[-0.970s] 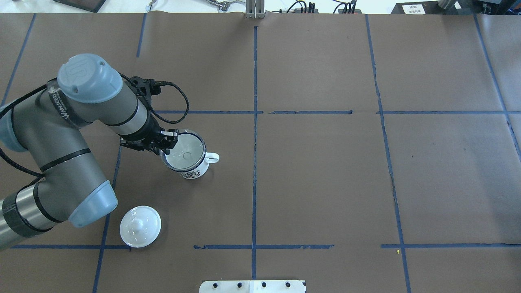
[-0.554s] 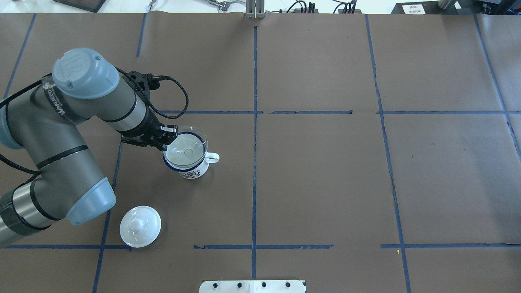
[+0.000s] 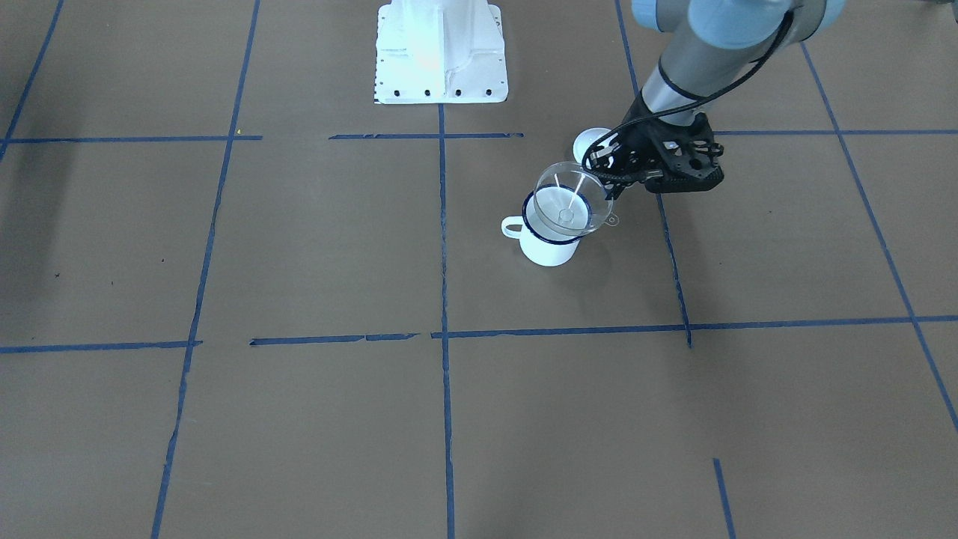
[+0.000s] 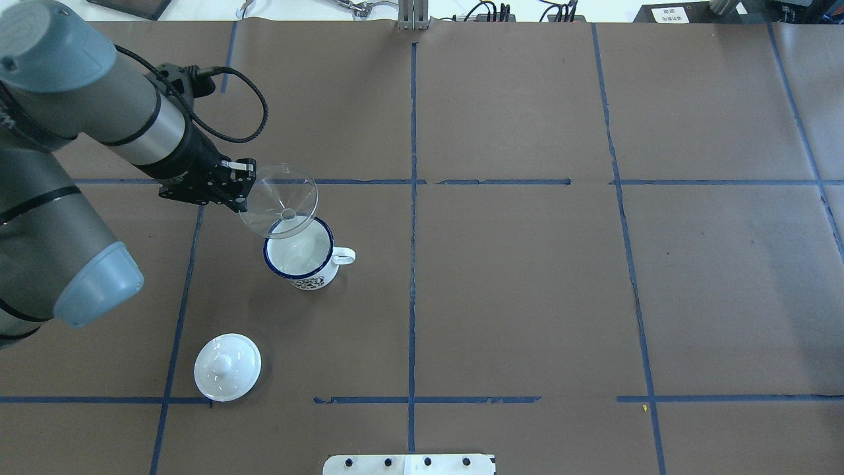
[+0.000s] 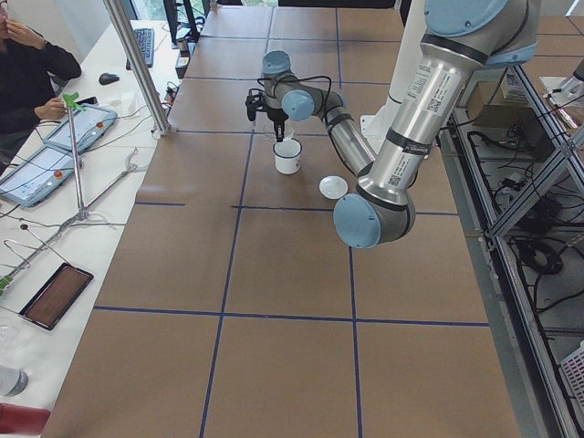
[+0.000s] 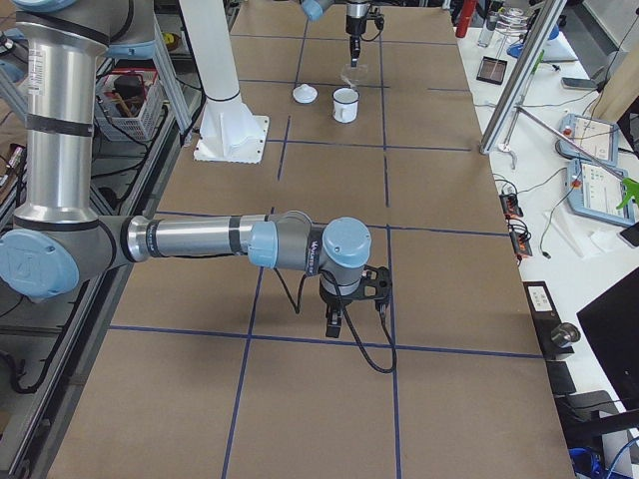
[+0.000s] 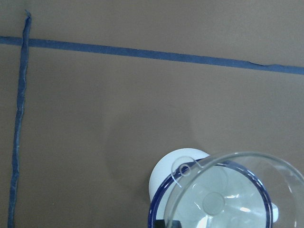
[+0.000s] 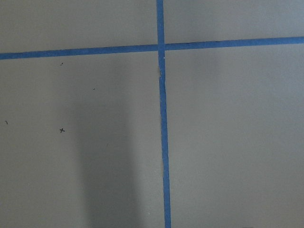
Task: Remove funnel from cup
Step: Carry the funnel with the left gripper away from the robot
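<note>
My left gripper is going to release the clear funnel on the table between the long centre tape and the short tape strip (image 3: 598,435).
My left gripper (image 4: 245,187) is shut on the rim of the clear funnel (image 4: 278,200) and holds it tilted in the air above the cup (image 4: 300,258). The cup is a white mug with a dark blue rim, and it stands upright on the table with its handle to the right. In the front view the funnel (image 3: 570,198) hangs over the cup (image 3: 550,247), and the gripper (image 3: 605,177) is on its right. The left wrist view shows the funnel (image 7: 237,194) above the cup (image 7: 166,173). My right gripper (image 6: 334,321) shows only in the exterior right view, high above the table; I cannot tell whether it is open or shut.
A white knobbed lid (image 4: 227,367) lies on the table near-left of the cup; it also shows in the front view (image 3: 590,142). The table is brown paper with blue tape lines. The robot's white base plate (image 3: 440,52) is at the near edge.
My left gripper has risen and moved slightly sideways with the funnel. The funnel has come up out of the cup. The cup and lid have not moved.
</note>
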